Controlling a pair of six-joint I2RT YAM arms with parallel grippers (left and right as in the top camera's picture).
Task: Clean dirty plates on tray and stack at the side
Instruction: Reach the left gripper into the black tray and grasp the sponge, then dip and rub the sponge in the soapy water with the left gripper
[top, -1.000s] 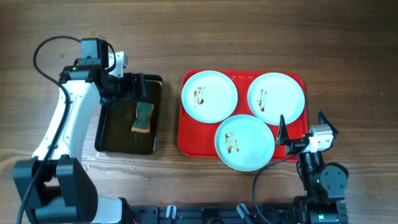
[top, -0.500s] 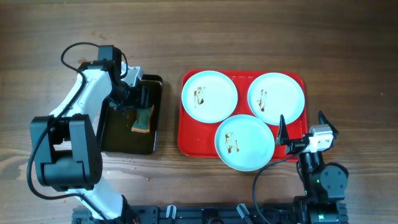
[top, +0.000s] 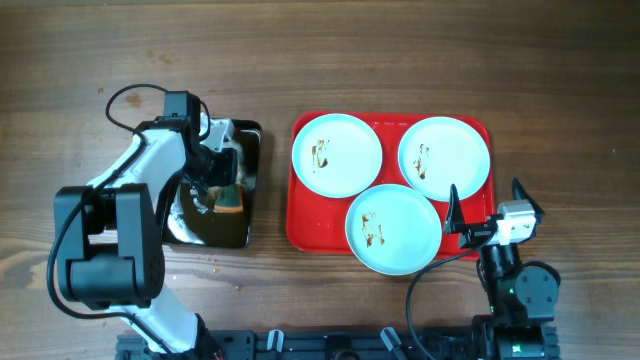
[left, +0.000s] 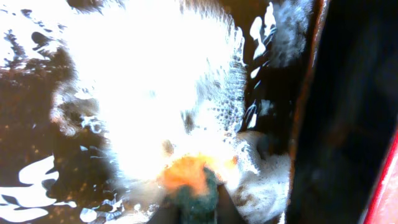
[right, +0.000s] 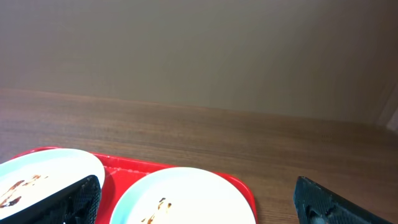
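Next, my left gripper opens, moves back and grabs the sponge's near part (top: 229, 205), because it holds the sponge's far end and most of the sponge is behind the fingers.
Three white plates with brown smears lie on the red tray (top: 303, 226): back left (top: 337, 154), back right (top: 444, 158) and front middle (top: 394, 228). My left gripper (top: 214, 190) is down in the dark pan (top: 205, 234), shut on a green and orange sponge (top: 233, 196). The left wrist view has the sponge (left: 189, 177) pinched between my left gripper's (left: 194, 209) dark fingers, with white foam around it. My right gripper (top: 487, 200) stands open at the tray's front right corner. The right wrist view looks between the open right gripper (right: 200, 200) at a smeared plate (right: 186, 190).
The pan holds brownish liquid and white foam (left: 155, 93), and stands left of the tray with a narrow strip of wooden table (top: 275, 190) between them. Wooden table (right: 199, 124) stretches beyond the tray's far edge (right: 124, 169).
My left gripper has dropped into the pan over the sponge and closed on it, and foam has spread around it. The right arm and the plates have not moved.
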